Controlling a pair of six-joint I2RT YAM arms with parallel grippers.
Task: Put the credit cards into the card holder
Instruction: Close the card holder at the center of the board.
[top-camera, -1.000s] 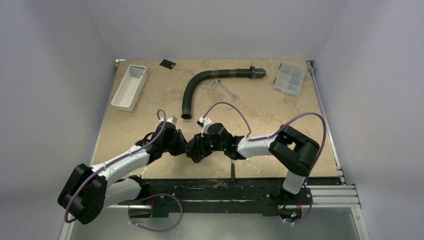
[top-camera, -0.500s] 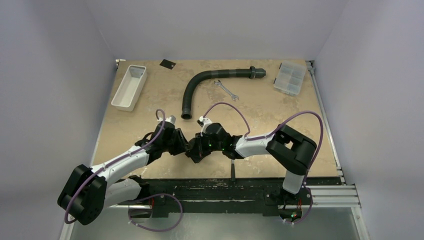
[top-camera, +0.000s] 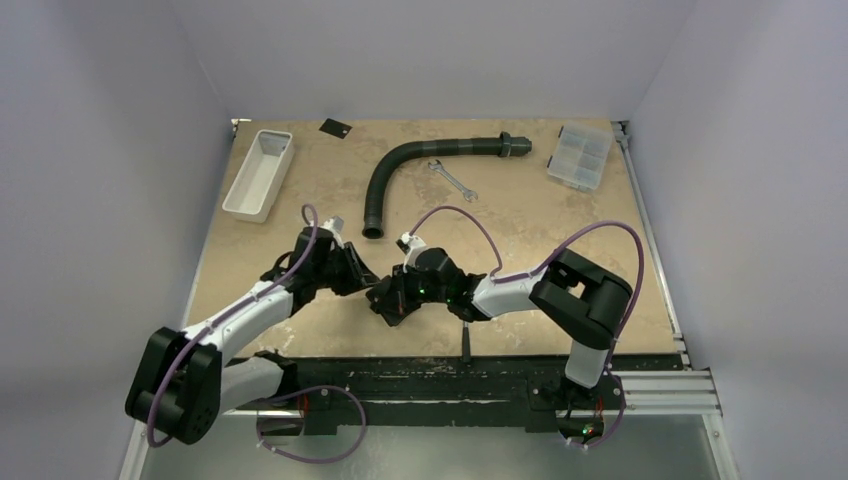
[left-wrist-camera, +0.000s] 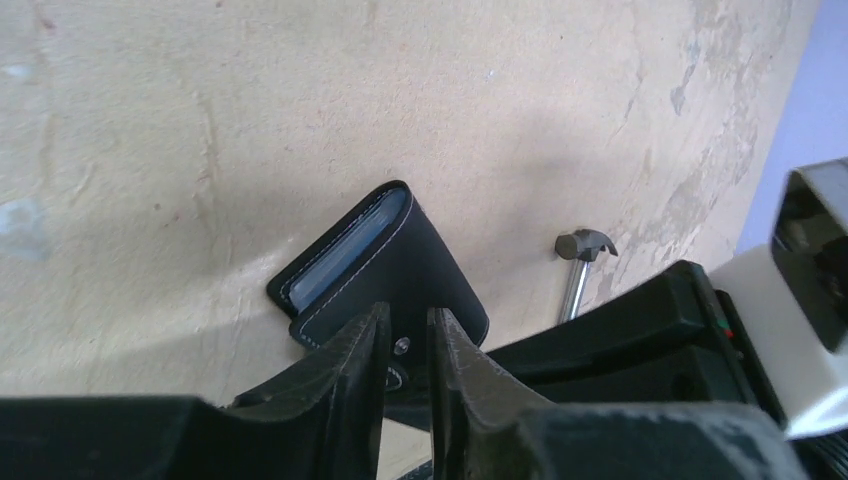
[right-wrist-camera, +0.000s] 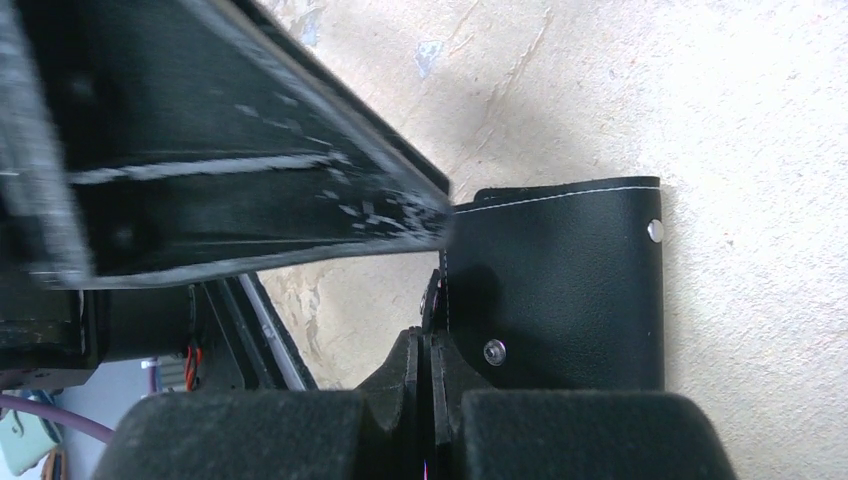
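With the strap on edge beside the stud, my right gripper needs to retake the strap and fold it over the stud (right-wrist-camera: 494, 352) while my left gripper pins the holder.
The black card holder (left-wrist-camera: 425, 262) lies folded on the table, its greyish pockets (left-wrist-camera: 345, 252) showing at one edge. My right gripper (right-wrist-camera: 431, 338) is shut on the thin snap strap at the side of the card holder (right-wrist-camera: 560, 290). Above the holder's snap stud, my left gripper (left-wrist-camera: 408, 318) hangs with a narrow gap between its jaws and nothing in it; its finger tips are clear of the holder. In the top view both grippers (top-camera: 358, 278) (top-camera: 383, 300) meet near the table's front middle. One dark credit card (top-camera: 334, 127) lies at the far edge.
A white tray (top-camera: 258, 175) stands at the back left and a clear compartment box (top-camera: 580, 155) at the back right. A curved grey hose (top-camera: 400, 165) and a wrench (top-camera: 452, 180) lie in the back middle. A hammer (left-wrist-camera: 585, 246) lies beside the right arm.
My right gripper has shut on the holder's strap. The left arm has moved up and toward the back, and its gripper has drawn back a little from the holder.
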